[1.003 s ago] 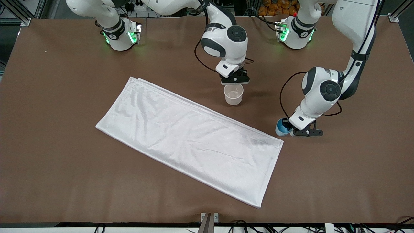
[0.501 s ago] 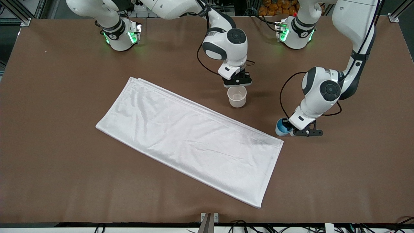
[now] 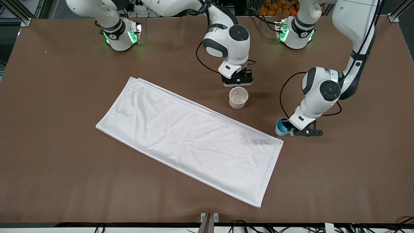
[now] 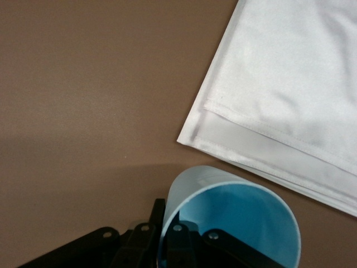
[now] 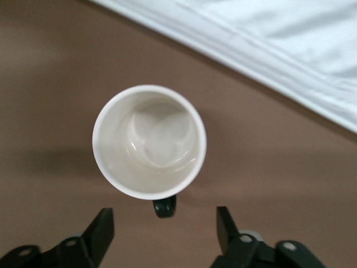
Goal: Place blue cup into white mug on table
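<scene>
My left gripper should release the blue cup inside the white mug just off the cloth's long edge (image 3: 238, 96).
The white mug (image 3: 238, 98) stands upright on the brown table (image 3: 64, 81), just off the cloth's long edge. My right gripper (image 3: 237, 81) hangs open right by it. In the right wrist view the mug (image 5: 149, 142) shows its cream inside, and its small dark handle (image 5: 164, 207) points into the gap of the right gripper (image 5: 164, 223), touching neither finger. The blue cup (image 3: 281, 127) sits low by the cloth's corner toward the left arm's end. My left gripper (image 3: 291, 130) is shut on its wall. In the left wrist view the left gripper (image 4: 167, 237) has one finger inside the cup (image 4: 240, 215) and one outside.
A big white folded cloth (image 3: 190, 139) lies slanted across the middle of the table, its corner (image 4: 187, 139) close to the blue cup. Bare brown table surrounds the mug and both grippers. The arm bases stand along the edge farthest from the front camera.
The right gripper carried the mug a little toward the left arm's end, then opened and let it go. The left arm and the blue cup have not moved.
</scene>
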`<action>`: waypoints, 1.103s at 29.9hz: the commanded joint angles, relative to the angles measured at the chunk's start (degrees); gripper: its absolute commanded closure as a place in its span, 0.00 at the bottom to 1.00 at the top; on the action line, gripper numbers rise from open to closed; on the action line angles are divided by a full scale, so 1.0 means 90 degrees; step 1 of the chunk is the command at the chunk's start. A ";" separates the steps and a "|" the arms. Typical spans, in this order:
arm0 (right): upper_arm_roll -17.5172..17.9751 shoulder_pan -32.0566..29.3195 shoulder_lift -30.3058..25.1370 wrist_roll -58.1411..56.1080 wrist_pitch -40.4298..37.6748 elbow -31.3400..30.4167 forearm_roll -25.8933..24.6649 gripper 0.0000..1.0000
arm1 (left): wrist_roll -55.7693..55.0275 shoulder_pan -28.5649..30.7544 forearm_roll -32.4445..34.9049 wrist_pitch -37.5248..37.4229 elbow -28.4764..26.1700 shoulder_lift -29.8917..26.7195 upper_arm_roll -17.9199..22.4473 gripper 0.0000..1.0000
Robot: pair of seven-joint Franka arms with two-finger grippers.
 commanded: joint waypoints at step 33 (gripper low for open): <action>0.1641 -0.5104 -0.4121 -0.3726 -0.4718 0.0184 0.0578 0.00 | -0.3260 -0.0028 0.0031 -0.1189 -0.1018 -0.1834 -0.2701 1.00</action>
